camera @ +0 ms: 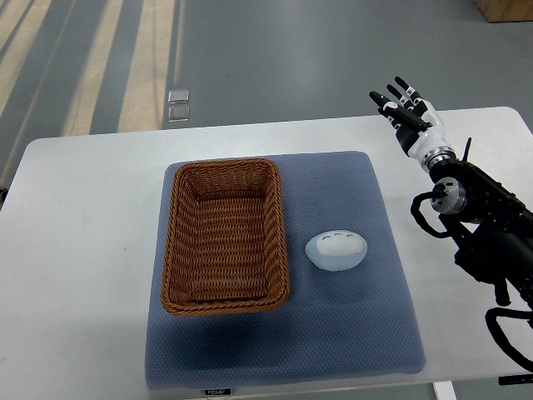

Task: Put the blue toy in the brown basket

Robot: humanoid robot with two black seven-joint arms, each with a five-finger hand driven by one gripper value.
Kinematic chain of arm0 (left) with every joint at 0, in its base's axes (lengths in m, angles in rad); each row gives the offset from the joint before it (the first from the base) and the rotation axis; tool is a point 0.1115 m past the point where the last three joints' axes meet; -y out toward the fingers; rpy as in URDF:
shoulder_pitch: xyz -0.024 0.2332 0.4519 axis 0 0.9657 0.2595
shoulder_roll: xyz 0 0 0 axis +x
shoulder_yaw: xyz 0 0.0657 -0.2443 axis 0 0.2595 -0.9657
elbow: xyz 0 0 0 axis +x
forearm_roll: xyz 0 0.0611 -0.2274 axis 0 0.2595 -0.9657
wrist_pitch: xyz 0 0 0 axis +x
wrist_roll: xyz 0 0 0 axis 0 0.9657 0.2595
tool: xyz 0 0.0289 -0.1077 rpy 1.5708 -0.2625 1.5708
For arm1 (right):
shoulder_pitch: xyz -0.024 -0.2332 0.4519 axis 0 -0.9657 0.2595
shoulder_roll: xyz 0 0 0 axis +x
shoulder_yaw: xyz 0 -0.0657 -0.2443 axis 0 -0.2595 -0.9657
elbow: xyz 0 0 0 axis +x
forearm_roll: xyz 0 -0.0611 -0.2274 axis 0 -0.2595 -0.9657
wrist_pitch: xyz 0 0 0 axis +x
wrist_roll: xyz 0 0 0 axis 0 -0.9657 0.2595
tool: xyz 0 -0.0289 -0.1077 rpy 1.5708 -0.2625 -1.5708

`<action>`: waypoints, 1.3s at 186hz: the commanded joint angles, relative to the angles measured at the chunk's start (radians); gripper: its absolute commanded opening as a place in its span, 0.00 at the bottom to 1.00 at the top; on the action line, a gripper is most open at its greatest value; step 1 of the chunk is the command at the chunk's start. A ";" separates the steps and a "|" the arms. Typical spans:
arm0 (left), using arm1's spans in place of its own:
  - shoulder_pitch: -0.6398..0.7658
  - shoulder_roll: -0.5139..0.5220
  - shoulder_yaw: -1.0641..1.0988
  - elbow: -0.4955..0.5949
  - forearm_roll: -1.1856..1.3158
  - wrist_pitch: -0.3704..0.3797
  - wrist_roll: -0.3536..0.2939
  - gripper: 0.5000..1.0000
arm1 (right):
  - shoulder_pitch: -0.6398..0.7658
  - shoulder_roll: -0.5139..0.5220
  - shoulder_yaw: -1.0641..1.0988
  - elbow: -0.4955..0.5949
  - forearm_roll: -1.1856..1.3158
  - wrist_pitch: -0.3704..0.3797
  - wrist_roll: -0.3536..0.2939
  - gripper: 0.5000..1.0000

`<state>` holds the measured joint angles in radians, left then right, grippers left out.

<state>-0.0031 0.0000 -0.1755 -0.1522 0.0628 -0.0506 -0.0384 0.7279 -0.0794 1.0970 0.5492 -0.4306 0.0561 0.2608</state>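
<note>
The robot's right gripper will close around the middle of the blue toy (351,242).
A pale blue, rounded toy (336,250) lies on the blue-grey mat (350,333), just right of the brown wicker basket (176,250). Nothing is inside the basket. My right hand (403,107) hovers over the table's far right part, well beyond and to the right of the toy. Its fingers are spread and hold nothing. The black right arm runs down along the right edge of the picture.
The mat covers the middle of a white table (83,250). Grey floor lies beyond the far table edge, with two small floor plates (177,103) and a cardboard box corner (506,8) at the top right.
</note>
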 commanded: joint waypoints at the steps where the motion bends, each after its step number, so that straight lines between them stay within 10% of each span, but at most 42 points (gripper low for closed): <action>1: 0.000 0.000 0.001 -0.001 0.000 0.000 0.000 1.00 | -0.001 0.000 0.000 0.000 0.000 -0.001 0.000 0.83; 242: 0.002 0.000 0.013 0.008 0.002 0.002 0.002 1.00 | 0.001 -0.007 0.000 -0.006 0.000 -0.007 0.000 0.83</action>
<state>-0.0015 0.0000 -0.1624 -0.1441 0.0646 -0.0490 -0.0368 0.7280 -0.0851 1.0968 0.5386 -0.4311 0.0493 0.2607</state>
